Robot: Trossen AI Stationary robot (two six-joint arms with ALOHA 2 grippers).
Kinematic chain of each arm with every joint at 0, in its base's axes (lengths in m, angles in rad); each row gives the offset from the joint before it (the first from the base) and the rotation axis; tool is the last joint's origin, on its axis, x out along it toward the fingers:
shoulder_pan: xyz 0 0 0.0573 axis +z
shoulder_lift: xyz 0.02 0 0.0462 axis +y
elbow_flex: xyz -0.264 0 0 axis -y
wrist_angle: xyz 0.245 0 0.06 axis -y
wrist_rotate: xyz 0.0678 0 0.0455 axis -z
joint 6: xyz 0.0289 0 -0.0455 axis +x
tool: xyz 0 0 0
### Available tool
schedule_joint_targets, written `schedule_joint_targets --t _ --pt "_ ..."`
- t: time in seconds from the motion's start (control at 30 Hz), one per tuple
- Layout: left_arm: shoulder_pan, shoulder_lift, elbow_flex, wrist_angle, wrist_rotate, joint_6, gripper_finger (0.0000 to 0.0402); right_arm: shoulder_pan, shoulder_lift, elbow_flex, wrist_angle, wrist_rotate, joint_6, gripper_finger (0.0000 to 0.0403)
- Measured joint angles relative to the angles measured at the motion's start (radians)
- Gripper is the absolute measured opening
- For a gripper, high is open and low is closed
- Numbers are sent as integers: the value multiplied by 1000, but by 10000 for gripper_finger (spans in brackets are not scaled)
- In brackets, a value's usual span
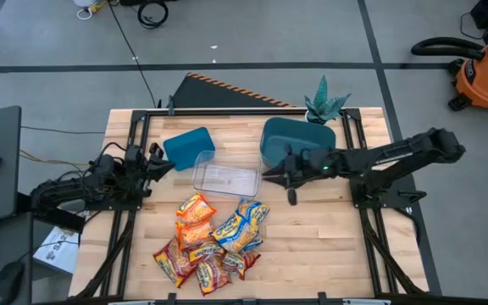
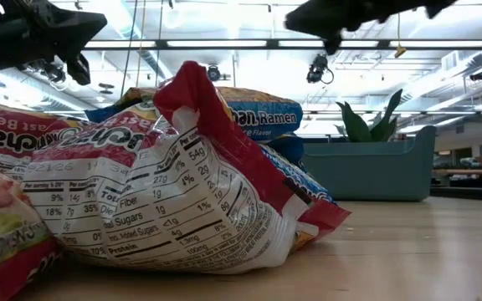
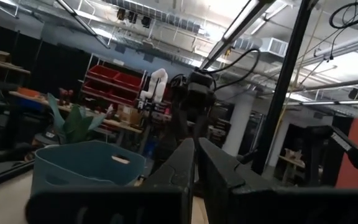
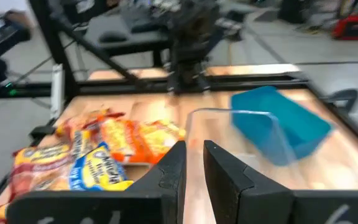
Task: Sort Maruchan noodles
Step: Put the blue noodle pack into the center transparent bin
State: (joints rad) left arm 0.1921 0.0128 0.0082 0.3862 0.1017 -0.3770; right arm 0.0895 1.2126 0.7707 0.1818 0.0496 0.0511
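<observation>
The robot's right gripper needs to next move to the top blue-and-yellow packet and close on the packet's long edge (image 1: 251, 231) that faces the bare wood.
The Maruchan noodles (image 1: 210, 241) lie in a loose heap of orange, blue-and-yellow and red-and-yellow packets on the wooden table, toward its near edge; they also show in the right wrist view (image 4: 98, 152) and fill the low view (image 2: 166, 201). My right gripper (image 1: 269, 176) hangs in the air over the table's middle, just right of the clear tray (image 1: 224, 176) and beyond the heap. Its fingers (image 4: 173, 168) stand nearly together and hold nothing. My left gripper (image 1: 161, 163) waits at the table's left side, shut and empty (image 3: 196, 168).
A small teal bin (image 1: 189, 146) stands behind the tray at its left, and a larger teal bin (image 1: 295, 140) behind my right gripper. A potted plant (image 1: 324, 103) is at the far edge. Bare wood lies right of the heap.
</observation>
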Motion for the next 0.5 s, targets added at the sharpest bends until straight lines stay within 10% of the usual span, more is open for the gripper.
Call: schedule_joint_targets --t 0.5 --pt "0 0 0 2 0 -4 25 169 309 351 -396 65 72 131"
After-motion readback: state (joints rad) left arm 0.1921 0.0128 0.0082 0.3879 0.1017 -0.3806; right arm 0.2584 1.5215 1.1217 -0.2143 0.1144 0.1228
